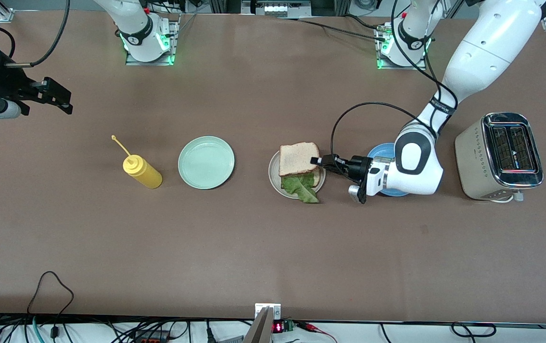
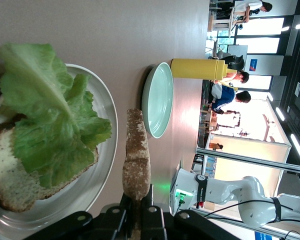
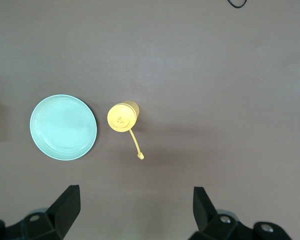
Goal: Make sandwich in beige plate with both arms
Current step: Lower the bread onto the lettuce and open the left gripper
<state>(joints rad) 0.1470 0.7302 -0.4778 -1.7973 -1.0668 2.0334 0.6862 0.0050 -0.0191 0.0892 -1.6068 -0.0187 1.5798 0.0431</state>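
Observation:
Next, my left gripper releases its slice of bread, now held flat over the plate, so that it rests on top of the lettuce leaf on the beige plate [image 1: 302, 166] [image 2: 61, 152].
The beige plate [image 1: 273, 177] lies mid-table and carries a bread slice [image 2: 10, 175] topped with a ruffled lettuce leaf [image 1: 302, 186]. My left gripper [image 1: 319, 161] is shut on the crust edge of a second bread slice [image 1: 299, 158], held flat over the part of the plate farther from the front camera. In the left wrist view this slice [image 2: 136, 150] shows edge-on between the left gripper [image 2: 136, 197] fingers, apart from the lettuce [image 2: 50, 115] and the plate [image 2: 107, 130]. My right gripper [image 1: 58, 97] waits open in the air at the right arm's end of the table, also seen as the right gripper [image 3: 137, 200].
A mint green plate [image 1: 206, 162] and a yellow squeeze bottle [image 1: 142, 172] stand toward the right arm's end. A blue plate [image 1: 381, 151] lies under the left wrist, with a toaster [image 1: 499, 155] beside it at the left arm's end.

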